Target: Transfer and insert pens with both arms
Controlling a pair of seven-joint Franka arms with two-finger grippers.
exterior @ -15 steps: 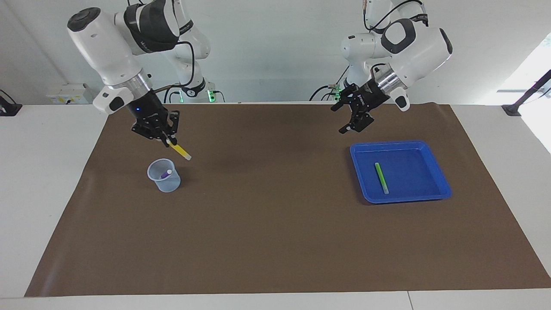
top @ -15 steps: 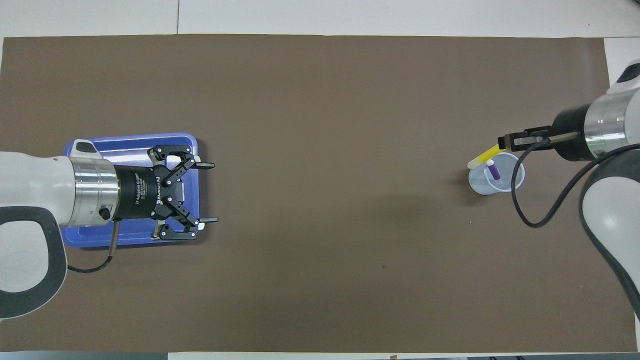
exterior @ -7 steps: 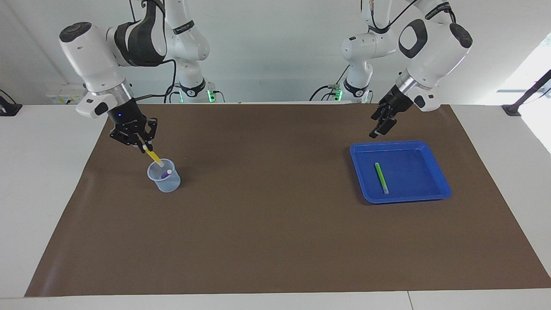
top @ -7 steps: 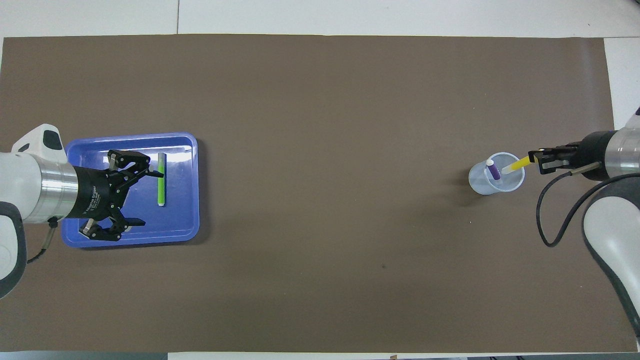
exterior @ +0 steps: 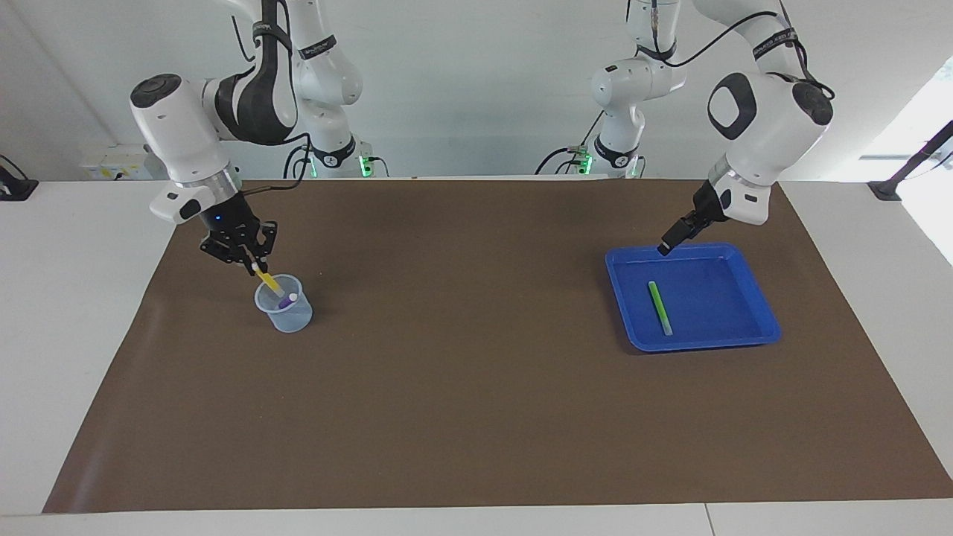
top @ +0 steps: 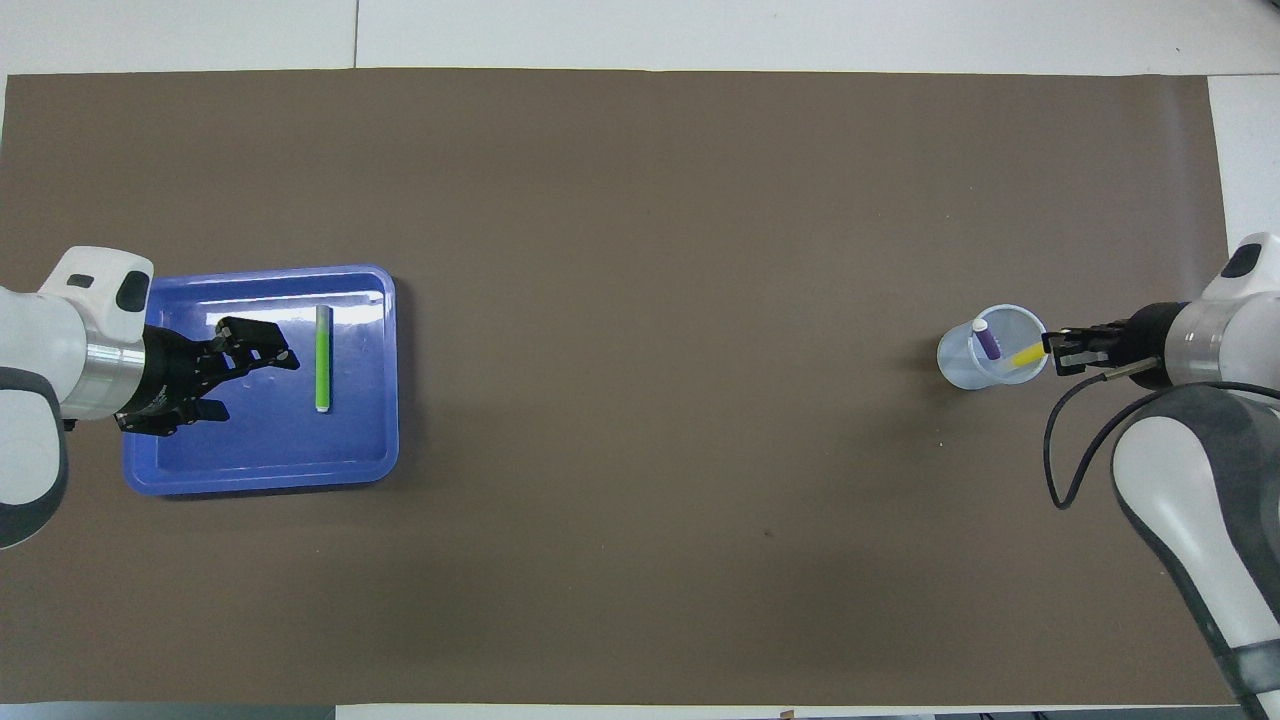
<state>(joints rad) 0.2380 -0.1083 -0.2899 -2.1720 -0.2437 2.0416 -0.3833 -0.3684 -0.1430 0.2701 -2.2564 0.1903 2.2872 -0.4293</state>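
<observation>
My left gripper will next go to the green pen in the blue tray and close on the pen's grey end (top: 323,328).
My right gripper (exterior: 255,266) is shut on the upper end of the yellow pen (exterior: 266,281), which slants down with its lower end inside the clear plastic cup (exterior: 287,318). The purple pen (exterior: 287,300) leans inside the cup. In the overhead view, the right gripper (top: 1050,348) sits at the cup's rim (top: 955,365) with the yellow pen (top: 1027,354) and purple pen (top: 987,342) inside. The green pen (exterior: 659,307) lies flat in the blue tray (exterior: 715,298). My left gripper (exterior: 665,246) hangs open and empty over the tray (top: 250,440), beside the green pen (top: 322,357).
A brown mat (exterior: 476,387) covers the table between the cup and the tray. My two white arms with green-lit bases (exterior: 339,160) stand at the robots' edge of the table. A white table border surrounds the mat.
My right gripper swung the yellow pen over the cup and lowered its tip inside. My left gripper pulled back toward its own end and dropped lower over the tray, uncovering the green pen.
</observation>
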